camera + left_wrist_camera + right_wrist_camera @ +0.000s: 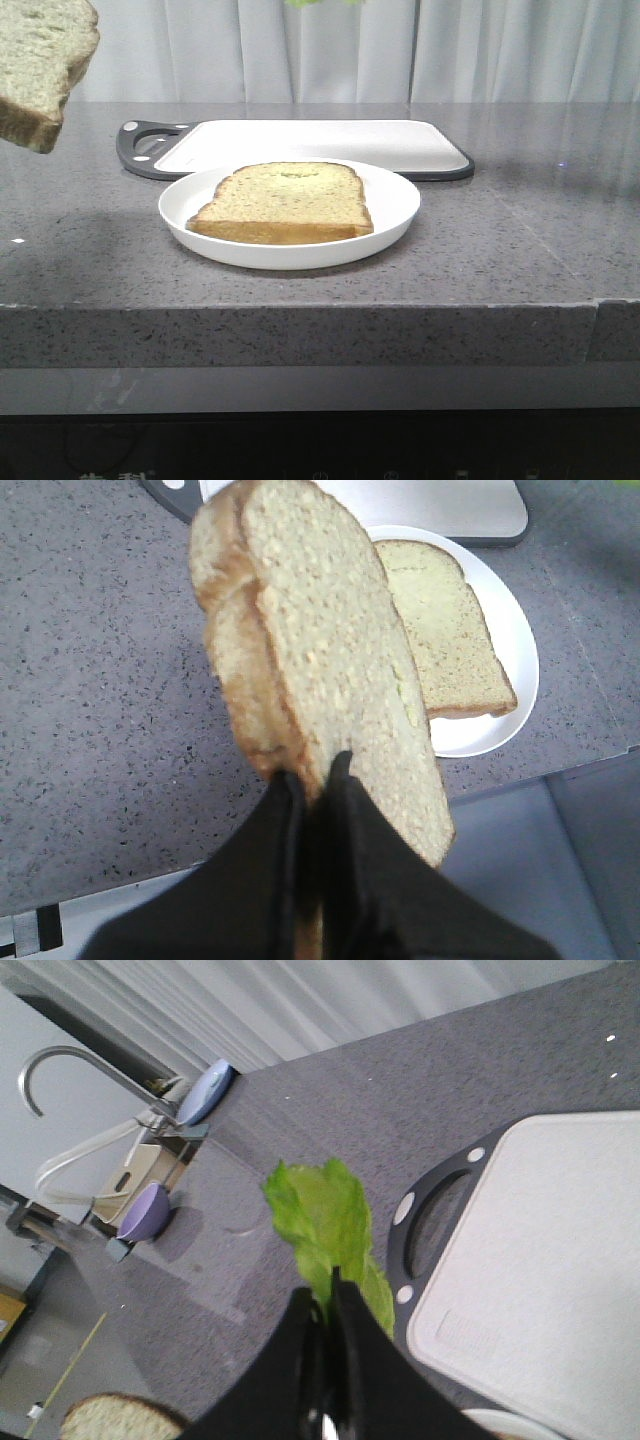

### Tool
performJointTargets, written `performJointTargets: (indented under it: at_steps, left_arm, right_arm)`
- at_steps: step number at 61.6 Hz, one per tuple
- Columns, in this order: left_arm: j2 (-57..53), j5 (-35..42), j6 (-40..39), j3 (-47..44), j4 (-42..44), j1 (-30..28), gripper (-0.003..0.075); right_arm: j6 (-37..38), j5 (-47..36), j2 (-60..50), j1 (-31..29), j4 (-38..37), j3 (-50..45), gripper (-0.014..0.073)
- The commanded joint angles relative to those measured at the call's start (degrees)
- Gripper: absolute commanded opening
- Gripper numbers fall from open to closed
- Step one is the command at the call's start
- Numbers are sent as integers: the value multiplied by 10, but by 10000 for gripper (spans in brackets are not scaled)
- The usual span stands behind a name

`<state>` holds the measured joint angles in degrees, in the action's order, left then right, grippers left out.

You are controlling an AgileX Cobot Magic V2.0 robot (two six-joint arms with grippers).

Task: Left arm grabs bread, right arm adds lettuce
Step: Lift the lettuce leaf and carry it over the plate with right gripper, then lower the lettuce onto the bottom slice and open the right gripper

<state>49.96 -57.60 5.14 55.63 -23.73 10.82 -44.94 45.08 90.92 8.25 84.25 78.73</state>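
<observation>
The robot's right gripper should release the lettuce on top of the thinner slice on the white plate (287,179).
The bread (40,70), a thick speckled slice with a dark crust, hangs in the air at the far left, above the counter. In the left wrist view my left gripper (315,775) is shut on the bread's (320,660) lower edge. My right gripper (325,1295) is shut on the lettuce (325,1210), a ruffled light-green leaf, high over the counter beside the cutting board's handle. Only a green tip of the lettuce (300,2) shows at the top edge of the front view. Neither gripper shows in the front view.
A white plate (395,195) in the counter's middle holds a thinner slice (285,200) with a paler edge. A white cutting board (330,140) with a dark handle lies behind it. A faucet (80,1070) and a purple bowl (145,1210) stand by a sink.
</observation>
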Motion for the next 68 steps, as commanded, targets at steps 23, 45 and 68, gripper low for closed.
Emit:
performJointTargets:
  at_steps: [23, 45, 68]
  left_arm:
    - [-6, 35, -1, 16, -16, -1, -20]
    - [-6, 42, -1, 16, -16, -1, -20]
    - [-6, 45, -1, 16, -16, -1, -20]
  right_arm:
    - [-176, 58, -63, 68, 249, -228, -116]
    - [-176, 81, -31, 68, 249, -242, -116]
    - [-176, 111, 49, 68, 249, -195, -116]
